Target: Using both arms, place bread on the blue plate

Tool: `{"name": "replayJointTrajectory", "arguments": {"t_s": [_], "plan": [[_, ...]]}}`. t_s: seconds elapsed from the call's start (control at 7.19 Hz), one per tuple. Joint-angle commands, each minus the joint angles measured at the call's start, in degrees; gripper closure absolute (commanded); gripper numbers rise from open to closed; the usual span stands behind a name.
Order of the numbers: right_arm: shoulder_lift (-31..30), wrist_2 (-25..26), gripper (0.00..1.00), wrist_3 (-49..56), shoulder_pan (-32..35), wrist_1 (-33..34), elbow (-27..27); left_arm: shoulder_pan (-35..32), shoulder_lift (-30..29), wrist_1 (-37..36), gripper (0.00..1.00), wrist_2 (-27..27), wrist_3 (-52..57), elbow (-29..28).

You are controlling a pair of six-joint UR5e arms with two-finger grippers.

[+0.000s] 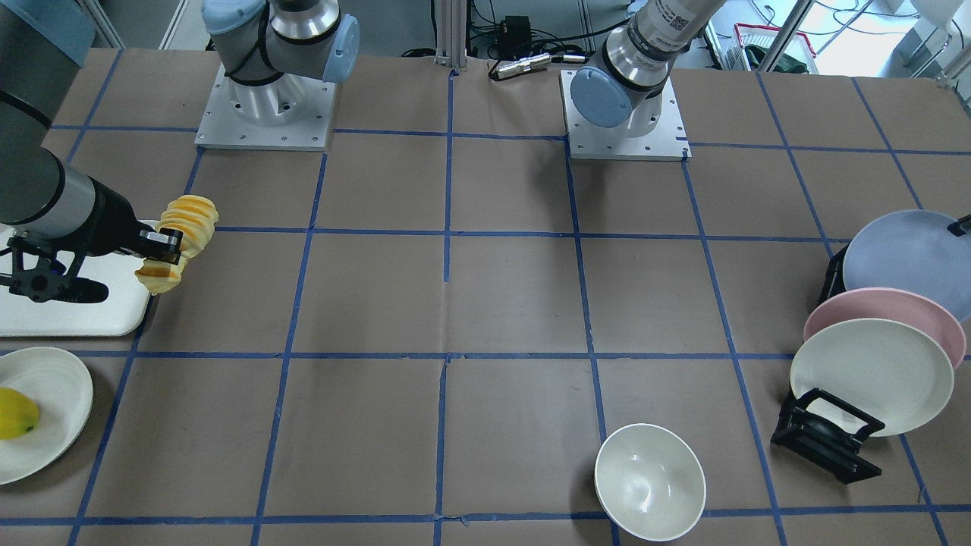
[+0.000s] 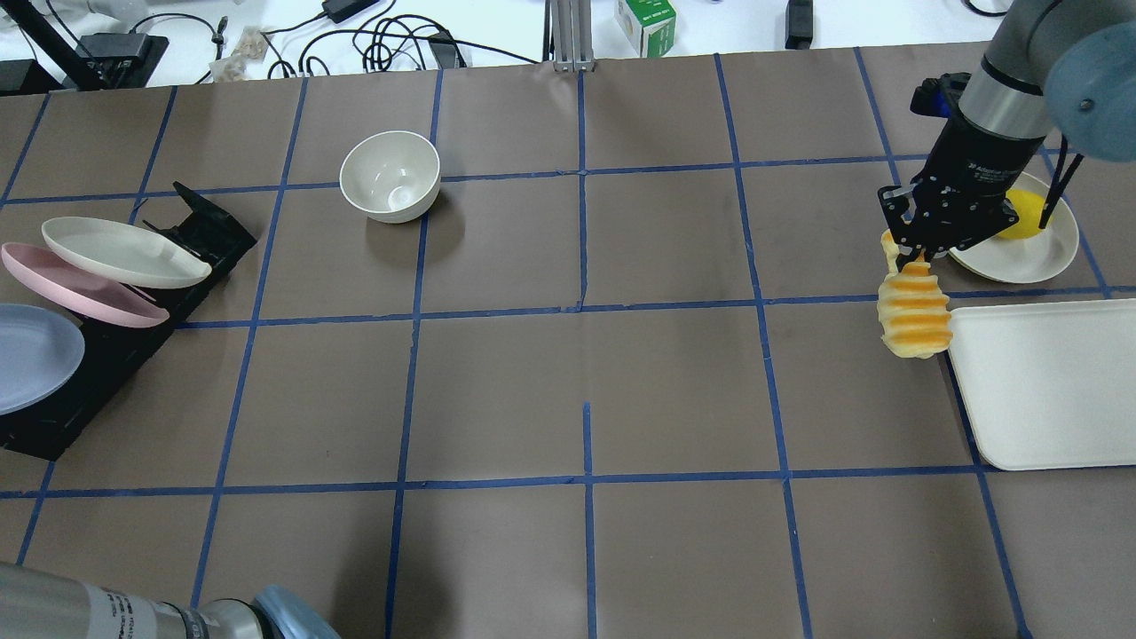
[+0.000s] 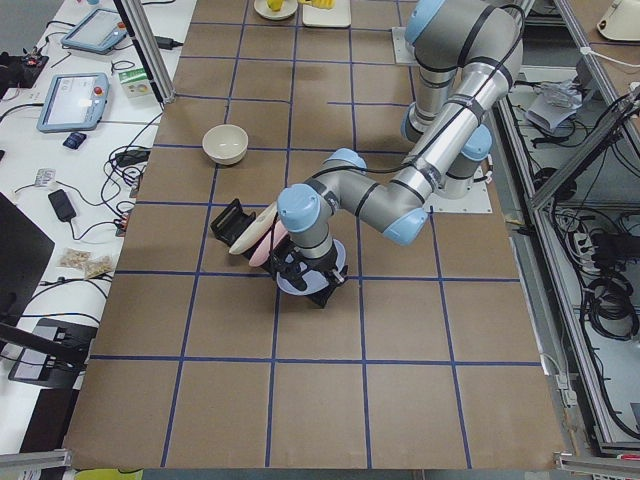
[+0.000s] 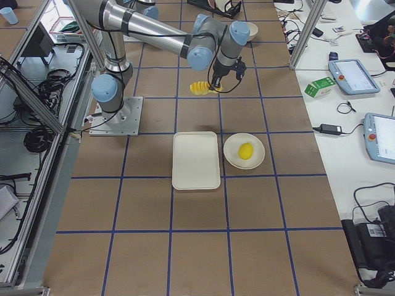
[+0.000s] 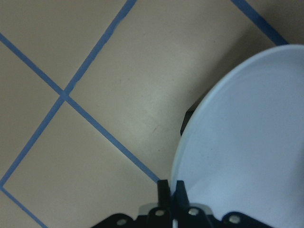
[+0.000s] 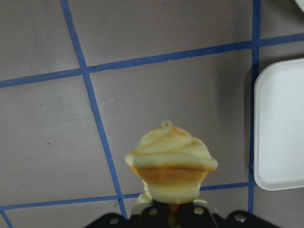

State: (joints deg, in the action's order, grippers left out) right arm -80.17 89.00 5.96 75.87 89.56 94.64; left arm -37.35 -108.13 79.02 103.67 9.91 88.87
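Note:
My left gripper will put the blue plate down on the open table (image 1: 444,329) between the white tray and the black rack.
The bread (image 2: 914,311) is a pale yellow loaf with orange-brown ridges. My right gripper (image 2: 910,257) is shut on one end of it and holds it in the air beside the white tray's corner. It also shows in the front view (image 1: 182,235) and hangs in front of the right wrist camera (image 6: 171,161). The blue plate (image 1: 903,262) leans at the end of a black rack. In the left wrist view my left gripper (image 5: 172,184) is shut on the rim of the blue plate (image 5: 247,142).
A pink plate (image 1: 872,307) and a cream plate (image 1: 872,375) lean in the same black rack (image 1: 827,440). A white bowl (image 1: 650,481) stands on the table. A white tray (image 2: 1047,382) lies next to a small white plate (image 1: 53,394) with a yellow lemon (image 1: 15,413).

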Motion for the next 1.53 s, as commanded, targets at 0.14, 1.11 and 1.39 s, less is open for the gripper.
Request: {"name": "replayJointTrajectory", "arguments": {"t_s": [0.14, 1.11, 1.39], "plan": [[-0.16, -2.08, 1.0, -4.0, 1.81, -0.97, -0.51, -0.7, 8.87, 18.38, 1.0, -1.18, -0.49, 0.6], [-0.69, -5.42, 1.0, -10.53, 8.85, -1.05, -2.0, -38.86, 11.47, -3.91, 1.0, -31.15, -5.03, 18.92], [0.01, -5.77, 1.0, -11.4, 11.65, 0.61, -2.0, -50.15, 6.91, -28.55, 1.0, -32.72, -17.76, 25.99]]}}
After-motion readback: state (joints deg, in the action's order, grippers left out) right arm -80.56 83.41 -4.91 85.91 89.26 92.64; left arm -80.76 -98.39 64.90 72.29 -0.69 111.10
